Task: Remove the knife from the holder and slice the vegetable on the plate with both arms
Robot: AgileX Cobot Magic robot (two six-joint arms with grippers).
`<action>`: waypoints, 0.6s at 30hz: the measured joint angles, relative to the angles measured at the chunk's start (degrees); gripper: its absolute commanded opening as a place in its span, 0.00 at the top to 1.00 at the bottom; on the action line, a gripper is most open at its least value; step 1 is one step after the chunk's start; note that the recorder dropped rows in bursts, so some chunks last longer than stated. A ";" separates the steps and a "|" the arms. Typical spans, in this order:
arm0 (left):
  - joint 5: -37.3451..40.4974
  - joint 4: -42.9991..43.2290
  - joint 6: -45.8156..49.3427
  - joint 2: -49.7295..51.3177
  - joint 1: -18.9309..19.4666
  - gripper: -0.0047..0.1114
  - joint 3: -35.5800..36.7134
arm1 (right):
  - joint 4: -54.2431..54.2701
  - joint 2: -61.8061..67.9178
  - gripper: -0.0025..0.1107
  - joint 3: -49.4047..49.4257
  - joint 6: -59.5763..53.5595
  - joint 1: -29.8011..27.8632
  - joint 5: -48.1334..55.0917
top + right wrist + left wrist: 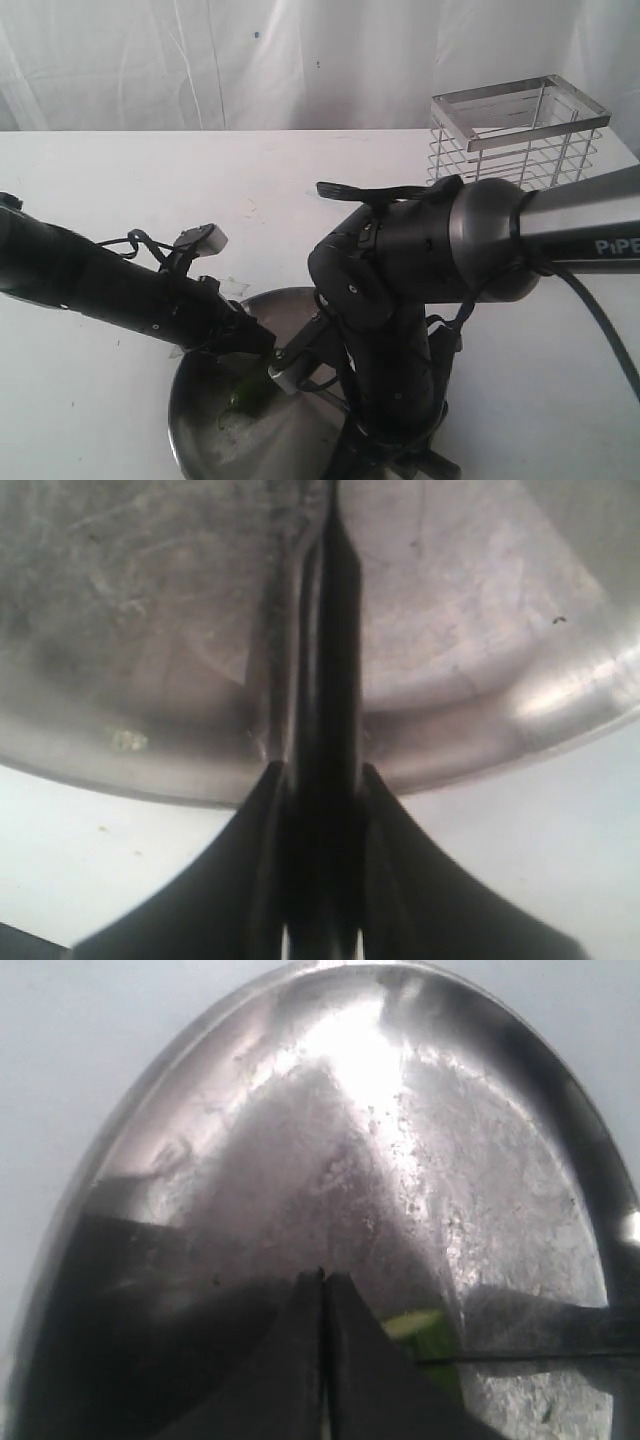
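Note:
The left gripper is shut beside the cut end of the vegetable, so it should move back from the knife and grip the vegetable (233,405) close to its stem.
The steel plate (192,432) lies at the table's front edge, and both grippers work over it. My left gripper (322,1278) is shut, its tips held above the plate (360,1120). The green vegetable (428,1332) pokes out from beside and under one finger, its pale cut end showing; it also shows as a green patch, the vegetable (246,400). My right gripper (322,772) is shut on the knife (336,630), whose dark blade runs edge-on out over the plate (140,600). In the left wrist view the knife (540,1357) crosses the vegetable as a thin dark line.
The wire holder (518,132) stands at the back right of the white table (150,180), with nothing showing in it. The bulky right arm (420,270) covers the plate's right half. A white curtain hangs behind.

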 measured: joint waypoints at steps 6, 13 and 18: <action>1.18 -0.69 0.38 0.61 0.24 0.96 -0.25 | 0.00 0.00 0.98 0.00 0.00 0.00 0.42; 1.18 -0.79 0.42 0.49 0.24 0.96 -0.25 | -0.58 0.00 0.98 0.00 -0.38 0.00 2.82; 1.18 -0.69 0.42 0.41 0.24 0.96 -0.25 | -1.96 0.46 0.98 -1.30 -0.98 0.00 4.38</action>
